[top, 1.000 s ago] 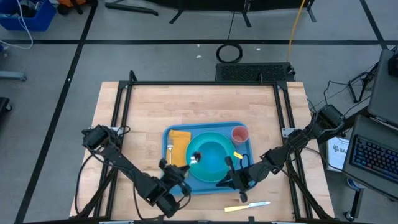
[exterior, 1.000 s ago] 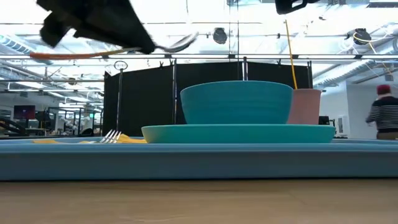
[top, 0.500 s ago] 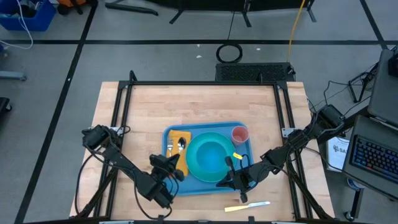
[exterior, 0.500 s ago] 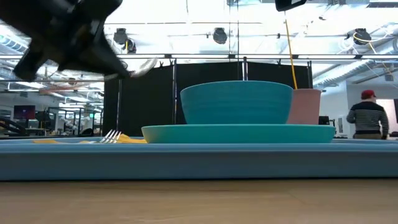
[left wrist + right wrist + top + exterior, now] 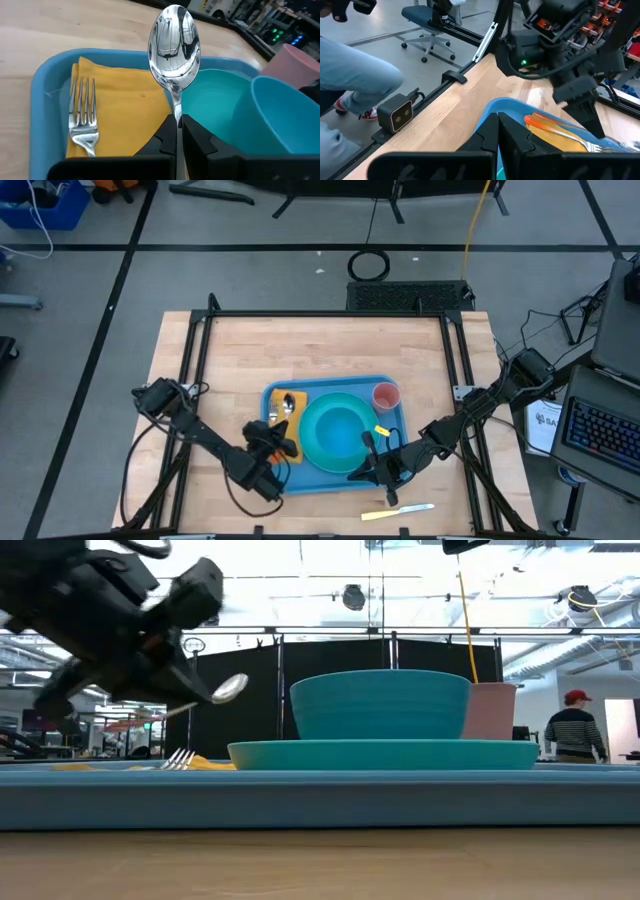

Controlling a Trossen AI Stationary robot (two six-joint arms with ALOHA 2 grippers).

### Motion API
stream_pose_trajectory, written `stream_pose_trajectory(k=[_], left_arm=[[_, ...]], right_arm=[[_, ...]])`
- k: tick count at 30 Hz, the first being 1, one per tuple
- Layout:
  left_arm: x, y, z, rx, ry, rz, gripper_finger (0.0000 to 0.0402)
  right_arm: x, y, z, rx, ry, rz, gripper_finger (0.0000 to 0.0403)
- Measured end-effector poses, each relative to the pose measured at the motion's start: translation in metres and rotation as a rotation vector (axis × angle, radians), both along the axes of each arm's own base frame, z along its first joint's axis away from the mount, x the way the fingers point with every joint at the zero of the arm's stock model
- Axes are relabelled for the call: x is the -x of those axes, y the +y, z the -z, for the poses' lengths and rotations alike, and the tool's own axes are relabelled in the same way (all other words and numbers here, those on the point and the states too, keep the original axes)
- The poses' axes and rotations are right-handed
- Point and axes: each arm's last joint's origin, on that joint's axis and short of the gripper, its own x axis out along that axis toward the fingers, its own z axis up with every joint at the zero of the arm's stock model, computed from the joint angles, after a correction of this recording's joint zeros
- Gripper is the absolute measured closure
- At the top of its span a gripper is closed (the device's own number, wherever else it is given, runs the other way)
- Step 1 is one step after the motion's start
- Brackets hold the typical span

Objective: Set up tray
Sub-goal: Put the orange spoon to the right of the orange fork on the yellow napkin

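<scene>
Next, I let go of the spoon with my left gripper on the yellow napkin (image 5: pixel 289 418) (image 5: pixel 147 137) between the fork and the teal plate.
The blue tray (image 5: pixel 268 395) lies on the wooden table and carries a teal plate (image 5: pixel 335 438), a teal bowl (image 5: pixel 380 705), a pink cup (image 5: pixel 386 395) and a yellow napkin (image 5: pixel 125 107). A fork (image 5: pixel 82 112) lies on the napkin. My left gripper (image 5: pixel 278 430) is shut on a metal spoon (image 5: pixel 175 37), which it holds above the napkin beside the fork. My right gripper (image 5: pixel 374 460) is shut and hangs over the tray's near right part, with nothing between its fingers. My left gripper pinches the spoon's handle (image 5: pixel 176 109) between its two fingers (image 5: pixel 165 135), just behind the neck. The handle runs across the fingers, its end sticking out behind them, and the spoon's bowl (image 5: pixel 230 688) sticks out ahead. The fingers slant down from the table's near left. The spoon is clear of the napkin and tray.
A knife with a yellow handle (image 5: pixel 398 512) lies on the table near the front edge, in front of the tray's right part. Bare wood lies left of and beyond the tray. People show in the room beyond, one at the right (image 5: pixel 575 725).
My left gripper has carried the spoon from above the plate toward the tray's far left, over the napkin, and has sunk lower. Its wrist has rolled, turning the spoon about its length. It stays shut on the spoon. A person in the background has walked left.
</scene>
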Motion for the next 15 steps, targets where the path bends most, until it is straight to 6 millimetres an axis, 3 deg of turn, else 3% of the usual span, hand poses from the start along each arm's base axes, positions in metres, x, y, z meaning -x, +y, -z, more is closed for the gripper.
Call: stream_pose_trajectory(k=[8,15], left_arm=[[-0.017,0.013,0.004,0.030,0.063,-0.005,0.0392],[-0.017,0.017,0.007,0.041,0.086,-0.019,0.0392]], right_arm=[[0.000,0.000,0.000,-0.013,0.005,0.000,0.0403],[0.000,0.000,0.001,-0.025,0.023,0.005,0.0403]])
